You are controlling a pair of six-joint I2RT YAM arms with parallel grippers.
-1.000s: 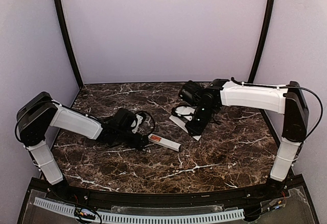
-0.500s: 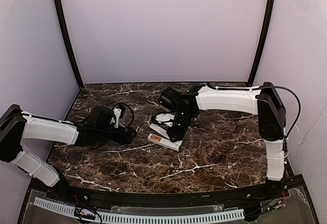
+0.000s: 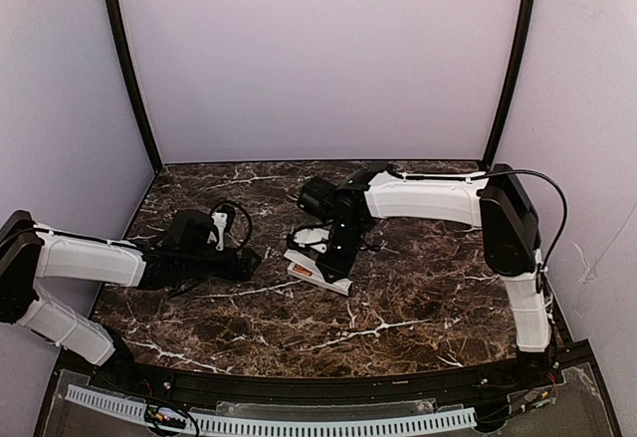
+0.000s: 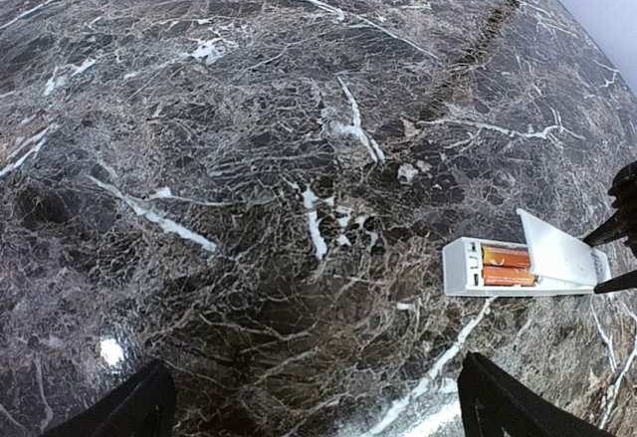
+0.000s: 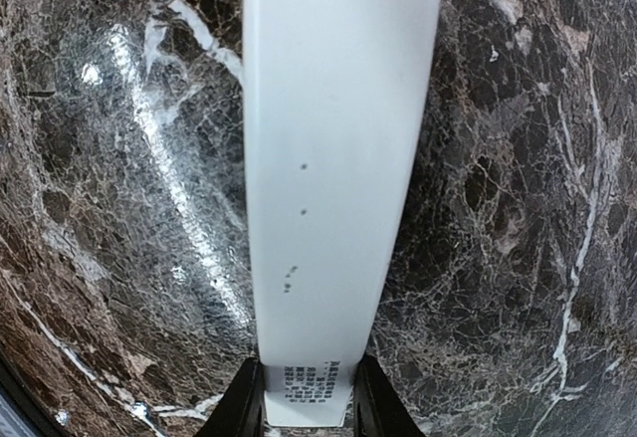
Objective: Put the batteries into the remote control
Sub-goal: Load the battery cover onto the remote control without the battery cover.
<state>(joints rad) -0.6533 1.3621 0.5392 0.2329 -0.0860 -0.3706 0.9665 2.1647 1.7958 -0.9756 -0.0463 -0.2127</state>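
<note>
My right gripper has the white cover piece, which slants over the remote's far end now. It will release it flat over the orange batteries in the remote control's open hollow [image 3: 322, 285].
The remote control [image 4: 461, 267] lies on the marble at the right of the left wrist view, its recess open. Two orange batteries [image 4: 506, 267] lie side by side in that recess. A flat white cover strip [image 4: 555, 248] slants over the remote's far end. My right gripper [image 5: 309, 397] is shut on the printed end of this cover strip [image 5: 333, 148]. From the top, the right gripper [image 3: 333, 253] hangs just above the remote control [image 3: 318, 277]. My left gripper [image 3: 251, 261] stands open and holds nothing, a short way left of the remote, its dark fingertips [image 4: 498, 402] low over bare marble.
The dark marble table [image 3: 428, 298] is walled by lilac panels at the back and both sides. A black cable [image 3: 235, 220] loops by the left wrist. The right arm's white forearm [image 3: 423, 198] stretches across the back right of the table.
The left arm has pulled back to the left, away from the remote. The right arm has carried the cover strip leftward from the back middle to just above the remote.
</note>
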